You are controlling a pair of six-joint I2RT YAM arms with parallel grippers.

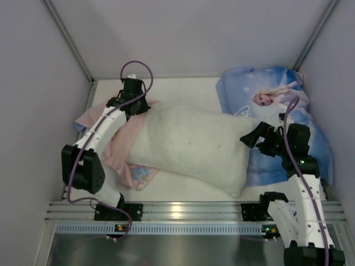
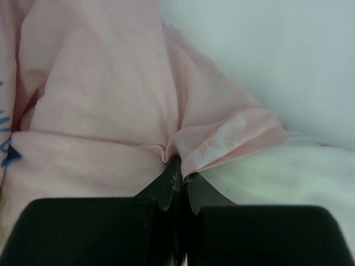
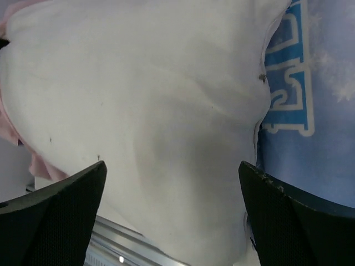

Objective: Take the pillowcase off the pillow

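Next, my right gripper grabs the white pillow near the far corner of its end (image 1: 243,132) (image 3: 244,80), beside the blue Elsa pillow.
The white pillow (image 1: 191,144) lies bare across the middle of the table. The pillowcase (image 1: 119,149) is bunched at its left end, pink face up, with a bit of blue print (image 1: 141,174) near the front. My left gripper (image 1: 135,105) is at the pillow's far left corner, shut on a fold of the pink pillowcase (image 2: 100,100); its jaws (image 2: 178,166) pinch the fabric edge beside the pillow (image 2: 288,183). My right gripper (image 1: 252,137) is open and empty over the pillow's right end. In the right wrist view the gripper (image 3: 173,172) straddles the pillow (image 3: 155,105).
A second pillow clad in blue Elsa print (image 1: 277,102) lies at the back right, partly under the white pillow's right end; it also shows in the right wrist view (image 3: 321,111). Grey walls enclose the table. A metal rail (image 1: 183,210) runs along the near edge.
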